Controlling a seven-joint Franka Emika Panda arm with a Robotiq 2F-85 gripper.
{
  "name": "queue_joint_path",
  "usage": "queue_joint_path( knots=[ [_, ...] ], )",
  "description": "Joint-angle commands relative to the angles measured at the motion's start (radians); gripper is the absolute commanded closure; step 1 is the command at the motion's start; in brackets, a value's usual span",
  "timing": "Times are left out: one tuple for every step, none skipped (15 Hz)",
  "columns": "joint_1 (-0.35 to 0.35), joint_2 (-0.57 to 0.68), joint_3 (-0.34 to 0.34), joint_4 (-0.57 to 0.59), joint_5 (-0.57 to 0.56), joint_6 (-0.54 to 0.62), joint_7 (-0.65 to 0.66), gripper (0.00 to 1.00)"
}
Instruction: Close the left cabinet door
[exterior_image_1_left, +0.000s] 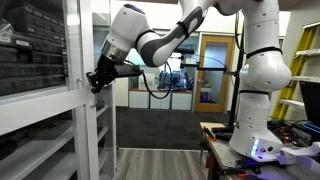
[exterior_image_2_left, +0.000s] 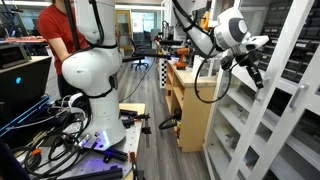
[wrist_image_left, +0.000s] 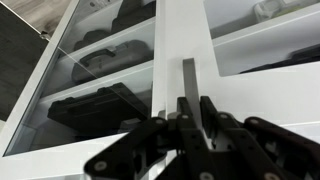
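Observation:
Next, my gripper lets go of the bar handle with its door shut against the front of the white cabinet (exterior_image_1_left: 70, 90).
The left cabinet door (exterior_image_1_left: 72, 95) is a tall white-framed glass door with a middle rail; it also shows in an exterior view (exterior_image_2_left: 283, 105) and in the wrist view (wrist_image_left: 182, 30). Its small vertical bar handle (wrist_image_left: 189, 75) runs down between my two fingers. My gripper (wrist_image_left: 196, 112) is shut on this handle, right at the door's frame. In both exterior views the gripper (exterior_image_1_left: 100, 78) (exterior_image_2_left: 258, 72) sits against the door at about the height of the middle rail. The handle itself is only partly hidden in both exterior views.
Shelves with dark bins (wrist_image_left: 100, 105) lie behind the glass. My white base (exterior_image_1_left: 262, 100) (exterior_image_2_left: 90, 80) stands on a cluttered stand with cables (exterior_image_2_left: 50, 140). A wooden cabinet (exterior_image_2_left: 185, 100), a person in red (exterior_image_2_left: 62, 30) and a distant brown-framed glass door (exterior_image_1_left: 213, 70) are nearby.

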Motion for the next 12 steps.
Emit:
queue_joint_path(
  knots=[
    [-0.008, 0.084, -0.019, 0.114, -0.036, 0.036, -0.036, 0.95],
    [-0.008, 0.107, -0.022, 0.141, -0.033, 0.041, -0.053, 0.95],
    [-0.008, 0.127, -0.023, 0.164, -0.029, 0.046, -0.068, 0.95],
    [-0.008, 0.151, -0.025, 0.191, -0.026, 0.052, -0.086, 0.95],
    [-0.007, 0.174, -0.027, 0.221, -0.026, 0.056, -0.104, 0.95],
    [-0.006, 0.195, -0.028, 0.247, -0.023, 0.06, -0.12, 0.95],
    [-0.004, 0.219, -0.029, 0.276, -0.024, 0.065, -0.138, 0.95],
    [-0.002, 0.24, -0.029, 0.303, -0.022, 0.069, -0.154, 0.95],
    [-0.001, 0.26, -0.028, 0.328, -0.021, 0.072, -0.17, 0.95],
    [0.0, 0.277, -0.027, 0.35, -0.02, 0.074, -0.183, 0.95],
    [0.001, 0.291, -0.027, 0.37, -0.019, 0.076, -0.194, 0.95],
    [0.002, 0.303, -0.026, 0.386, -0.018, 0.078, -0.204, 0.95]
  ],
)
